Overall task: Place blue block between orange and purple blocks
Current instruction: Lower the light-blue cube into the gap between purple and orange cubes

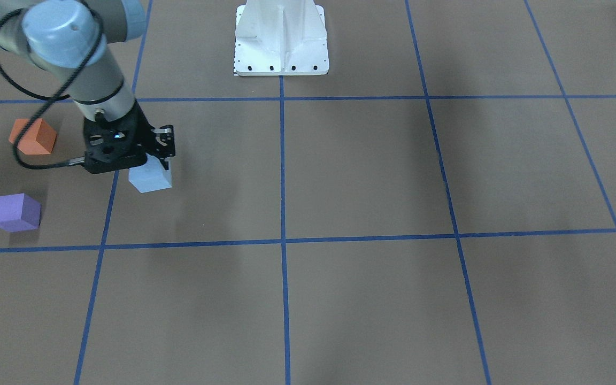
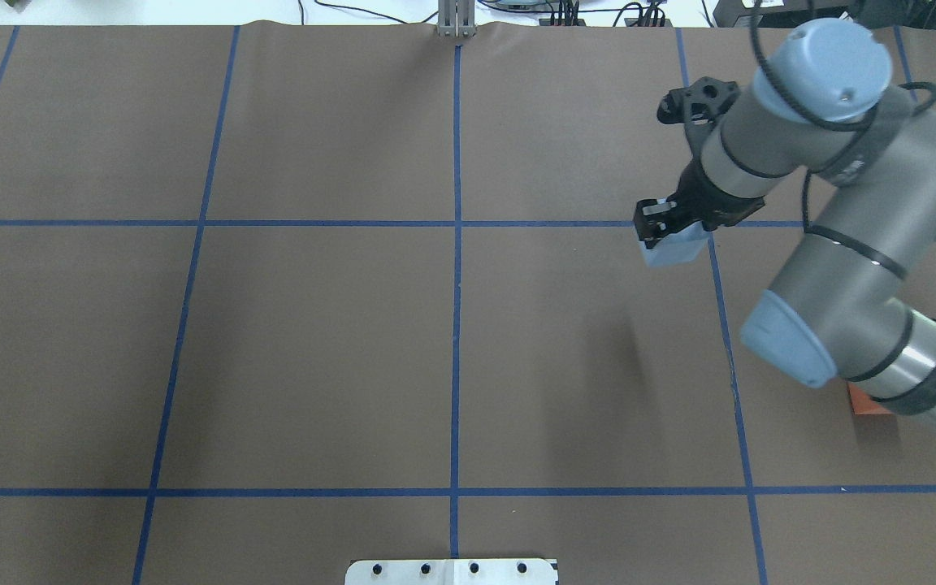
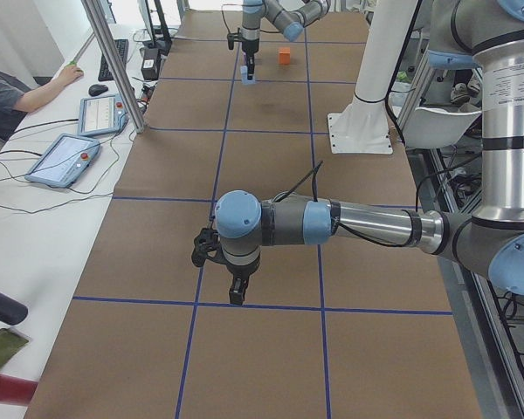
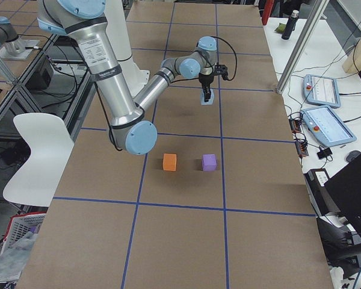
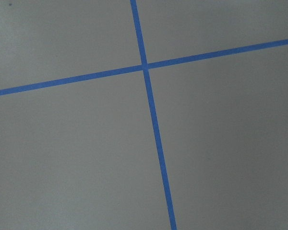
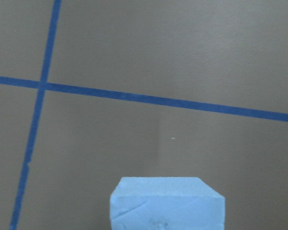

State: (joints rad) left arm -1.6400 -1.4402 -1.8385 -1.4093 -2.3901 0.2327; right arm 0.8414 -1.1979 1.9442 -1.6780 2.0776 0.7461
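Next, my right gripper lets go of the blue block on the bare table midway (image 1: pixel 27 173) between the orange block and the purple block.
The light blue block (image 1: pixel 150 179) sits under my right gripper (image 1: pixel 154 162), whose fingers stand down over its top and look shut on it, well above the table. It also shows in the overhead view (image 2: pixel 673 252) and at the bottom of the right wrist view (image 6: pixel 167 203). The orange block (image 1: pixel 32 136) and the purple block (image 1: pixel 15 212) lie apart from it, side by side with a gap between them (image 4: pixel 169 162) (image 4: pixel 209 162). My left gripper (image 3: pixel 236 297) hangs over bare table far away; I cannot tell whether it is open or shut.
The white robot base (image 1: pixel 281 37) stands at the table's middle edge. Blue tape lines (image 1: pixel 282 240) divide the brown table into squares. A person (image 3: pixel 9 83) and tablets (image 3: pixel 63 159) are beside the table's far side.
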